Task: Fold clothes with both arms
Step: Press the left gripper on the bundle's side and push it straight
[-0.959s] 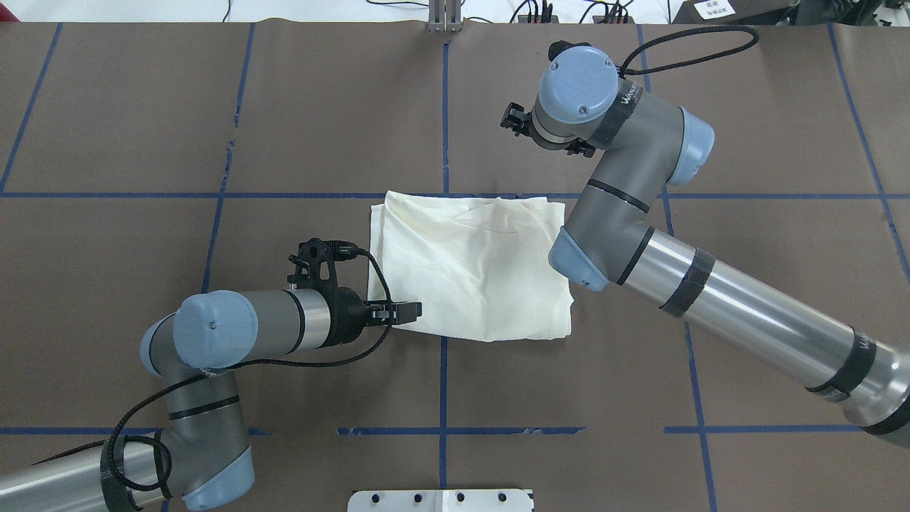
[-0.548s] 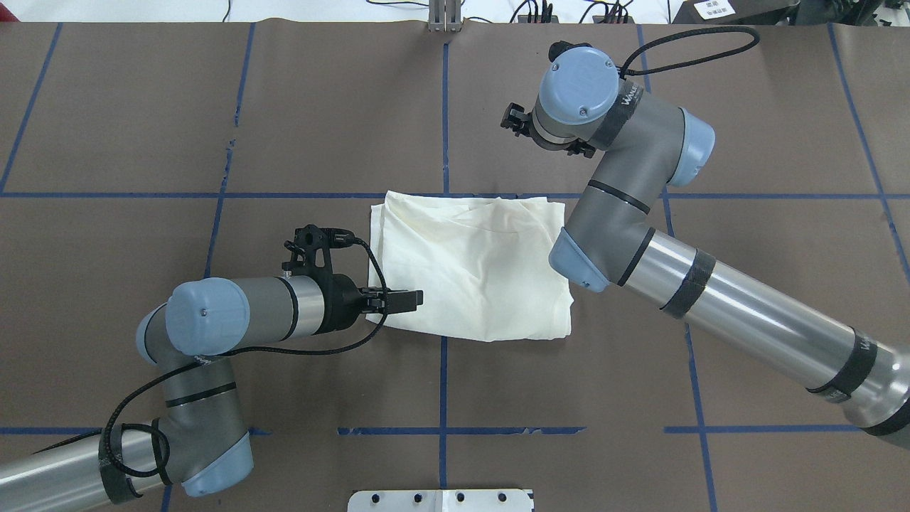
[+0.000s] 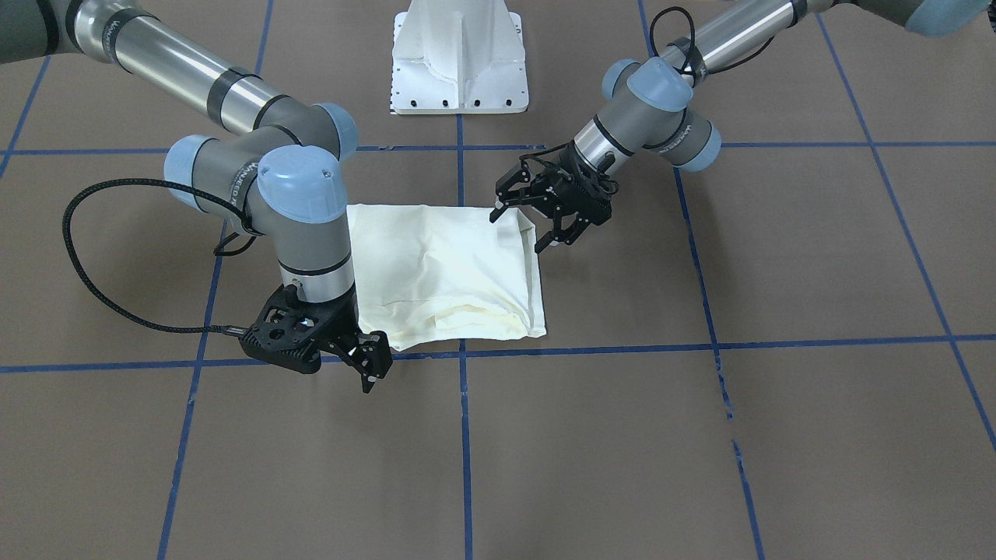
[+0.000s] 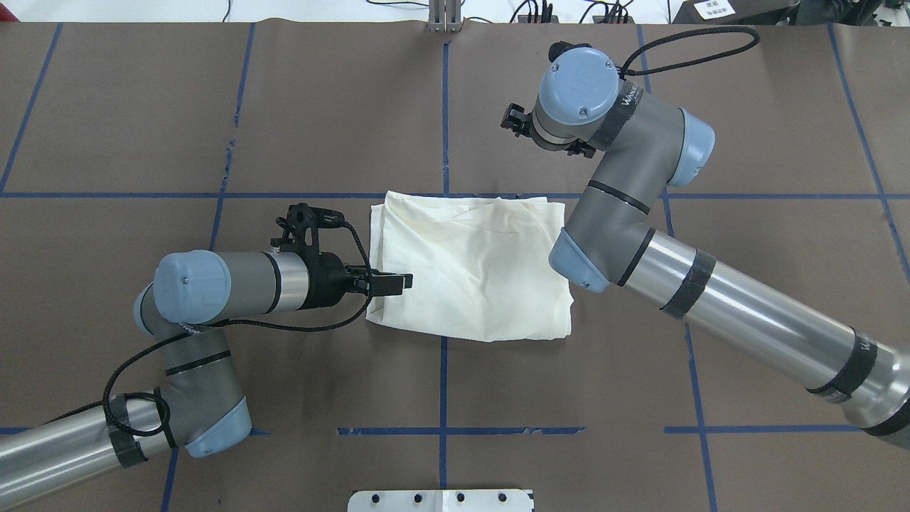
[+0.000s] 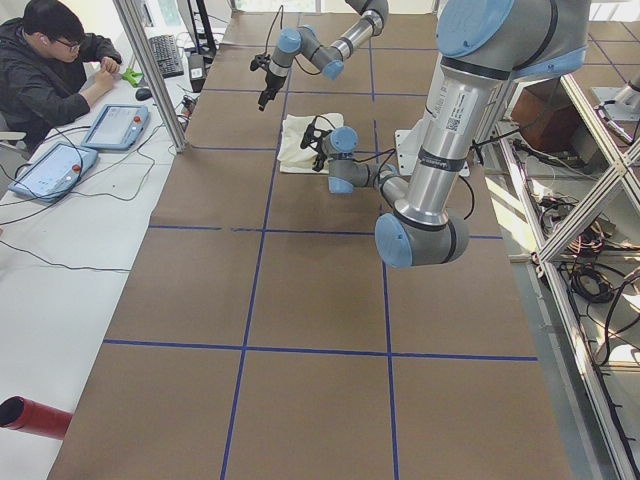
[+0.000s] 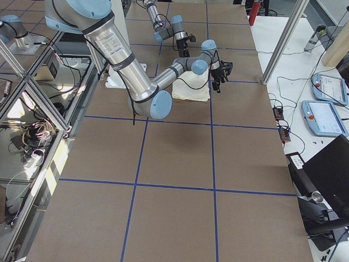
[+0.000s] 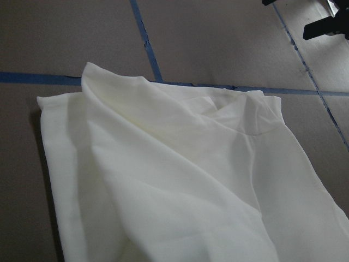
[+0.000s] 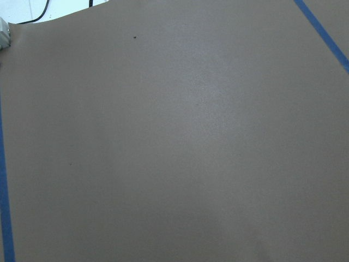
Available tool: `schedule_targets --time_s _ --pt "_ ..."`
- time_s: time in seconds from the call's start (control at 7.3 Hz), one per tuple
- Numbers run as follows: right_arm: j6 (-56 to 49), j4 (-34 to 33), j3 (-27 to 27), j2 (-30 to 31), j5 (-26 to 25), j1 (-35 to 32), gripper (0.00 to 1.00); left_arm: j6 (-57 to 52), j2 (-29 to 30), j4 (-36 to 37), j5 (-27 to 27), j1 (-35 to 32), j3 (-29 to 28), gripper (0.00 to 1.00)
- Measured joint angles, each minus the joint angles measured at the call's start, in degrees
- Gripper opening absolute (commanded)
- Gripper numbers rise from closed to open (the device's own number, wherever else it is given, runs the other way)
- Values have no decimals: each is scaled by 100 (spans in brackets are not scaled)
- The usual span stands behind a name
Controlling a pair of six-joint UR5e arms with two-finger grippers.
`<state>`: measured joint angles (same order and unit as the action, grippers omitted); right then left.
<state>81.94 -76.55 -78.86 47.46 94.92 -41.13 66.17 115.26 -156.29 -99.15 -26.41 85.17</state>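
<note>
The shirt's top layer slants back from the edge of the bottom layer, so the robot's left gripper needs to pinch the top layer's near corner (image 3: 510, 215) and pull it to that edge.
The clothes (image 4: 469, 263) are one cream shirt, folded into a rough square with its plain side up, at the middle of the brown table (image 4: 320, 114). No print shows. In the front-facing view my left gripper (image 3: 519, 229) hovers open over the shirt (image 3: 443, 264) at its corner nearest the robot, fingers spread, holding nothing. From overhead the left gripper (image 4: 402, 282) overlaps the shirt's left edge. My right gripper (image 3: 376, 372) points down just past the shirt's far corner, open and empty. The left wrist view shows wrinkled cream cloth (image 7: 163, 180) with table around it.
Blue tape lines (image 4: 443, 107) grid the brown table cover. The white pedestal base (image 3: 459, 70) stands on the robot's side. A person (image 5: 50, 70) sits at a side desk with tablets. A red cylinder (image 5: 35, 415) lies beside the table. The right wrist view shows only bare table (image 8: 191, 136).
My left gripper has moved along the shirt's left edge, away from the robot, and drawn back a little. The right arm and the shirt have stayed still.
</note>
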Motion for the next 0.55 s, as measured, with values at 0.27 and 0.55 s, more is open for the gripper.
schedule_targets --time_s 0.27,0.55 --pt "-3 0 2 8 0 0 100 -46 61 -544 -173 23 -306 100" --pt "-3 0 1 23 0 0 100 -45 67 -1048 -284 137 -522 98"
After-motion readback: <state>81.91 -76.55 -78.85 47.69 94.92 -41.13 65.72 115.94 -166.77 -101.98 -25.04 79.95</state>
